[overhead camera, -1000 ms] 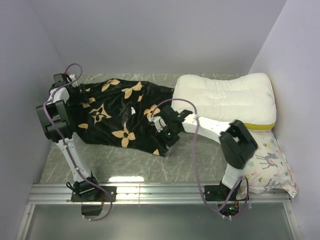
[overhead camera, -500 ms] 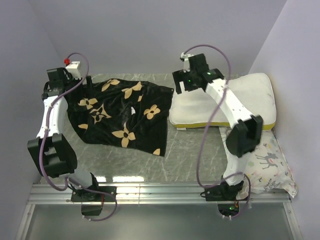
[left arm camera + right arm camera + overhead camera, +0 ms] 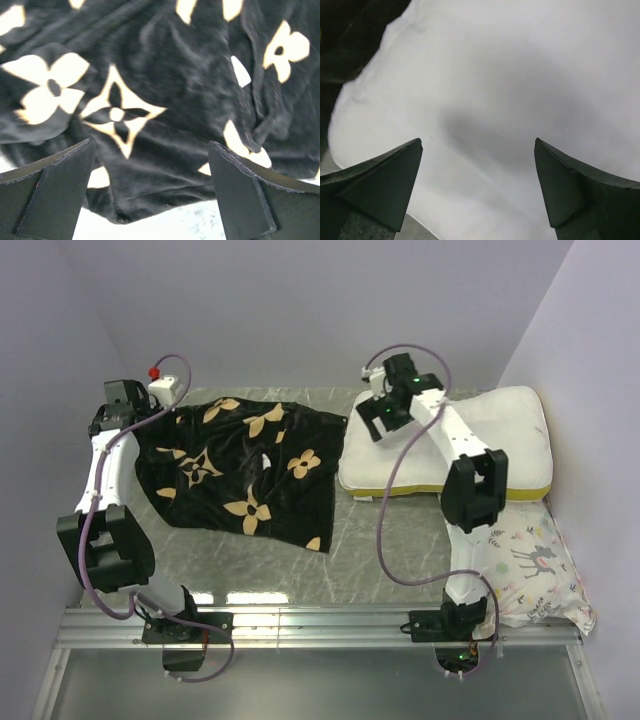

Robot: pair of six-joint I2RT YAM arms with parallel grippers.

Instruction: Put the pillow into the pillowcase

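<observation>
The white pillow has an end beside the black pillowcase. My right gripper will close on the white pillow's top [image 3: 402, 444] [image 3: 495, 142], a little in from that end.
The black pillowcase [image 3: 245, 470] with tan flowers lies spread on the left half of the table. It fills the left wrist view [image 3: 165, 90]. The white pillow [image 3: 470, 445] with a yellow band lies at the back right, its left end beside the pillowcase's right edge. It fills the right wrist view [image 3: 510, 100]. My left gripper [image 3: 122, 410] hovers open over the pillowcase's far left corner and holds nothing; in the left wrist view [image 3: 152, 150] its jaws stand wide apart. My right gripper [image 3: 385, 415] hovers open over the pillow's left end, empty [image 3: 477, 145].
A second white pillow [image 3: 535, 565] printed with pastel deer lies at the front right, under the quilted pillow's edge. Grey walls close in at the back and both sides. An aluminium rail [image 3: 320, 625] runs along the near edge.
The right arm swung from the pillowcase's right edge up and back to the pillow's left end. The left arm rose above the pillowcase's far left corner. The pillow's left end stayed where it was.
</observation>
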